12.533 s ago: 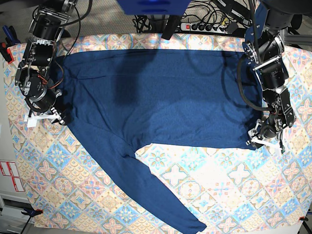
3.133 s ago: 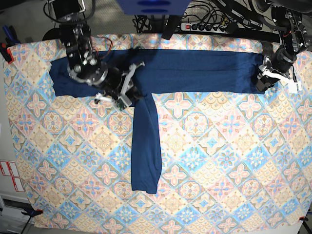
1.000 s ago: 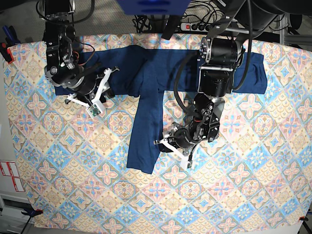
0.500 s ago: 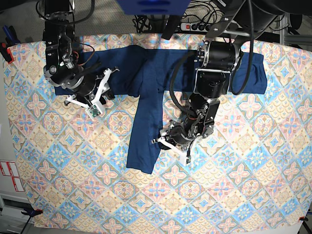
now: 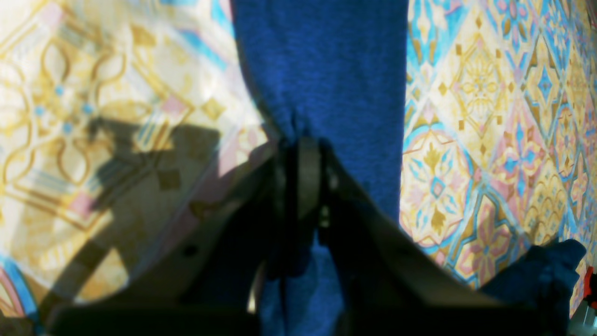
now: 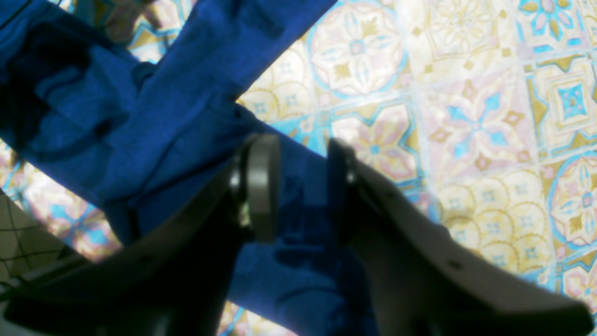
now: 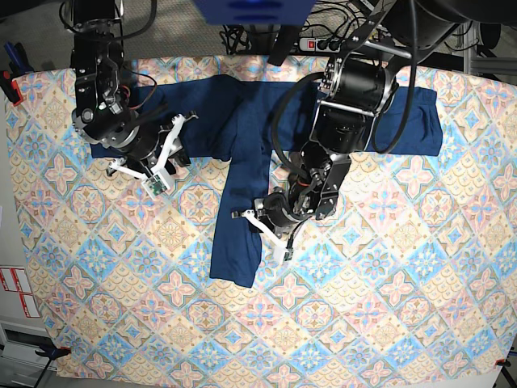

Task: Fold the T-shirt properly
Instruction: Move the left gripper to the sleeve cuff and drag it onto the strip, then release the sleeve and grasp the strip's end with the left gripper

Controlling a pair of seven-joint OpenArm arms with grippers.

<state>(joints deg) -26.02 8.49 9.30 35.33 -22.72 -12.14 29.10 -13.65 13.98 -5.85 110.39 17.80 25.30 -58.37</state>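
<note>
Next, I release the sleeve with my left gripper on the folded band's near edge (image 7: 378, 132), just next to that gripper's bulky arm.
The dark navy T-shirt (image 7: 266, 113) lies as a folded band along the far side of the table. One long sleeve (image 7: 238, 234) hangs down from it toward the near side. My left gripper (image 7: 260, 225) sits at the sleeve's right edge. In the left wrist view this gripper (image 5: 298, 140) is shut, pinching a pucker of the sleeve (image 5: 326, 70). My right gripper (image 7: 160, 171) hovers at the band's lower edge on the left. In the right wrist view it (image 6: 301, 186) stands open above rumpled blue cloth (image 6: 140, 116), gripping nothing.
A pastel patterned tablecloth (image 7: 363, 307) covers the whole table. A power strip (image 7: 339, 42) and cables lie behind the far edge. A red clamp (image 7: 8, 81) sits at the left edge. The left arm's bulky body (image 7: 355, 97) stands over the shirt's right half.
The left gripper has moved left onto the sleeve's right edge and shut on the cloth. The right arm has moved across and risen a little.
</note>
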